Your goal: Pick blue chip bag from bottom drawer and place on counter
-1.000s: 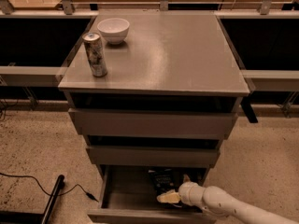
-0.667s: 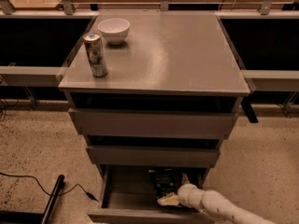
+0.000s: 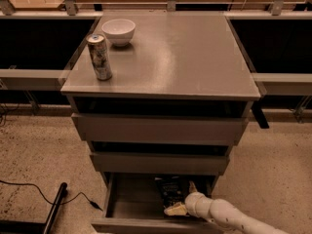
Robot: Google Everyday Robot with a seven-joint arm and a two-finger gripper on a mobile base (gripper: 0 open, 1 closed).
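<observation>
Next, my gripper moves to close on the near end [image 3: 175,198] of the blue chip bag, which is on the side of the bag toward the front of the drawer.
The bottom drawer [image 3: 126,206] is pulled open below the two grey drawers higher up. The blue chip bag [image 3: 167,186] lies inside it, right of the middle, dark with pale lettering. My gripper [image 3: 183,198] reaches into the drawer from the lower right on a white arm. It is open, with one pale fingertip [image 3: 174,209] at the bag's near edge and the other by its right side. The bag's near right corner is hidden behind the gripper. The counter [image 3: 180,57] is the flat grey top of the cabinet.
A tall silver patterned can [image 3: 99,56] stands at the counter's front left. A white bowl [image 3: 118,31] sits behind it. A black cable and a dark bar [image 3: 54,209] lie on the speckled floor to the left of the cabinet.
My gripper has moved a little lower into the drawer, still close against the chip bag. The bag, can and bowl have not moved.
</observation>
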